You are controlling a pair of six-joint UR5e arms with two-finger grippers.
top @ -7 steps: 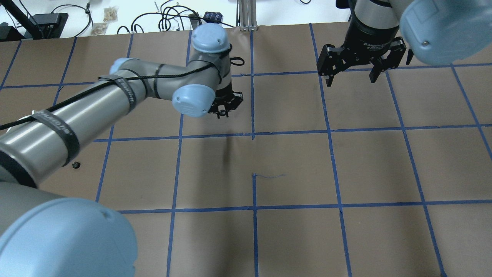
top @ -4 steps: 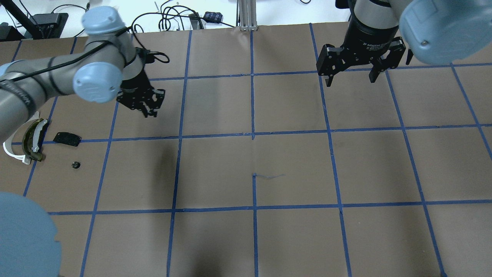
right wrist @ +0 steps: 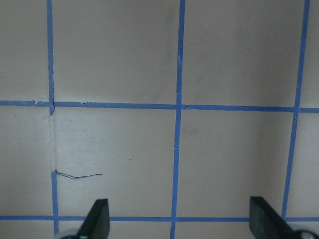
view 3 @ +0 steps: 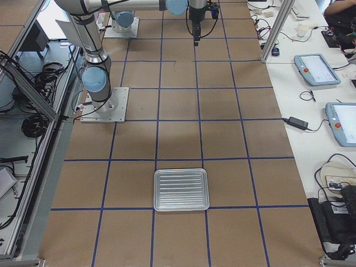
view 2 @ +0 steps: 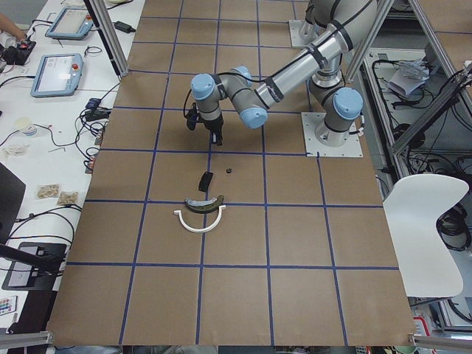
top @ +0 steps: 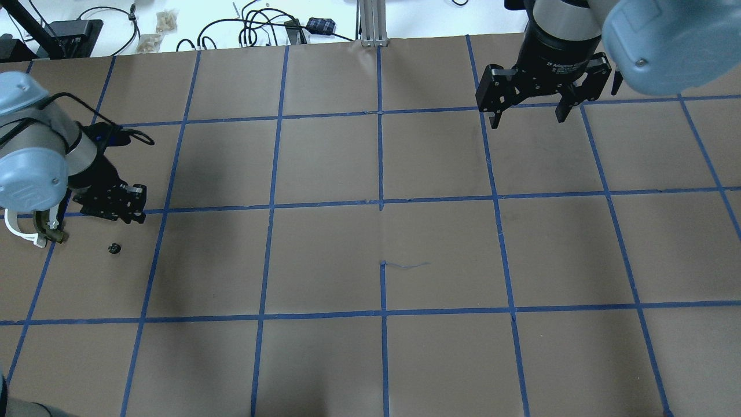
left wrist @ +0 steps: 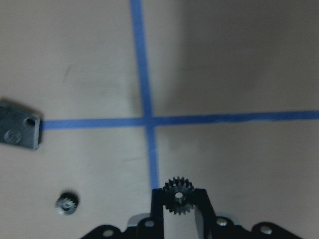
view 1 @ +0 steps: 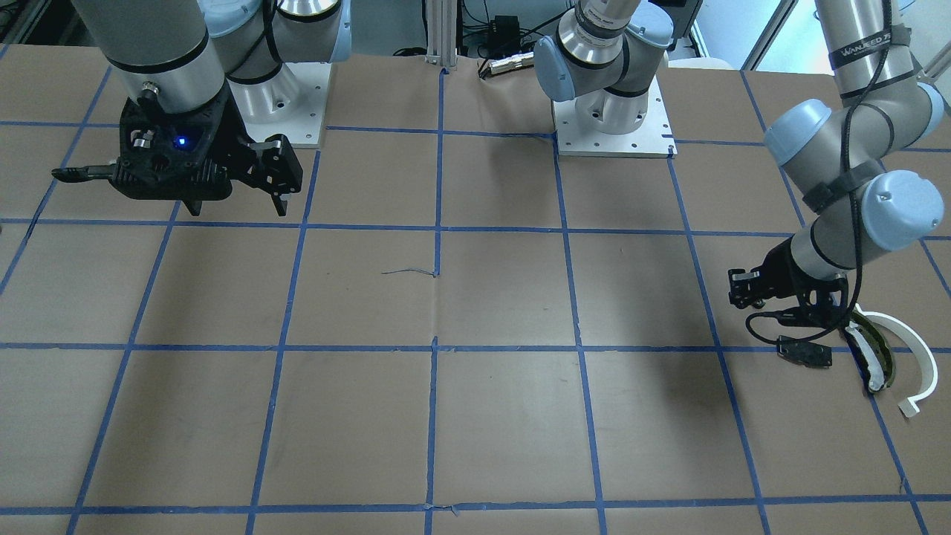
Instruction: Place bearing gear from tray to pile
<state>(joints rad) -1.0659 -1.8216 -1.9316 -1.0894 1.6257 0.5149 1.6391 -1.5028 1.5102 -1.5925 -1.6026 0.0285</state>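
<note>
My left gripper is going to release the bearing gear, now held above the table, next to the second small gear (view 1: pixel 747 305) (left wrist: pixel 87 201), on that gear's side closer to the tape cross.
My left gripper (left wrist: pixel 178 201) is shut on a small black bearing gear (left wrist: pixel 178 193) and holds it above the table by a blue tape cross. It hangs next to the pile in the front-facing view (view 1: pixel 739 290) and the overhead view (top: pixel 136 204). The pile has a white half-ring (view 1: pixel 910 349), an olive curved piece (view 1: pixel 871 360) and a flat black plate (view 1: pixel 804 351). A second small gear (top: pixel 114 249) lies on the table nearby. The tray (view 3: pixel 181 189) is empty at the table's right end. My right gripper (top: pixel 529 119) is open and empty, high over the table.
The table is brown paper with a grid of blue tape (top: pixel 381 202). A short loose thread (top: pixel 405 266) lies near the middle. Cables and small items (top: pixel 260 29) sit beyond the far edge.
My left arm has swung from the middle of the table to the left, bringing its gripper with the gear beside the pile. The right arm has not moved.
</note>
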